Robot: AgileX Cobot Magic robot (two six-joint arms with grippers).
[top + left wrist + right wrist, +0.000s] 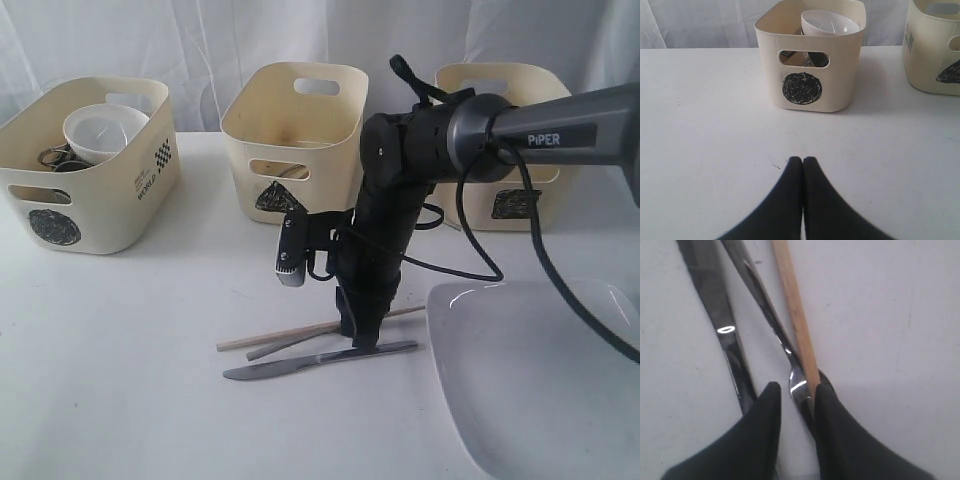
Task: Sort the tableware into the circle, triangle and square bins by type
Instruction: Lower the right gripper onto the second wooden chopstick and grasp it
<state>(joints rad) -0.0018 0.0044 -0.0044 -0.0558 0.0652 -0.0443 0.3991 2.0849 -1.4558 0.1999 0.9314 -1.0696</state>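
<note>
The wooden chopstick crosses the fork between my right fingers, so next I lift slightly and take only the chopstick (270, 338) to the triangle bin first.
My right gripper (362, 340) is down on the table at the cutlery. In the right wrist view it (797, 390) stands narrowly open, straddling a thin steel utensil (762, 300) and a wooden chopstick (795, 310) that lies against one finger (827, 405). The steel knife (310, 364) lies just outside the other finger. The circle bin (90, 215) holds the white bowl (100, 130) and some dark items (58, 158). The triangle bin (290, 140) and square bin (500, 205) stand further right. My left gripper (803, 161) is shut and empty, facing the circle bin (802, 90).
The large white plate (530, 385) lies at the front right, close to the right arm and its black cable (470, 250). A white curtain hangs behind the bins. Bare white tabletop (120, 360) stretches across the front left.
</note>
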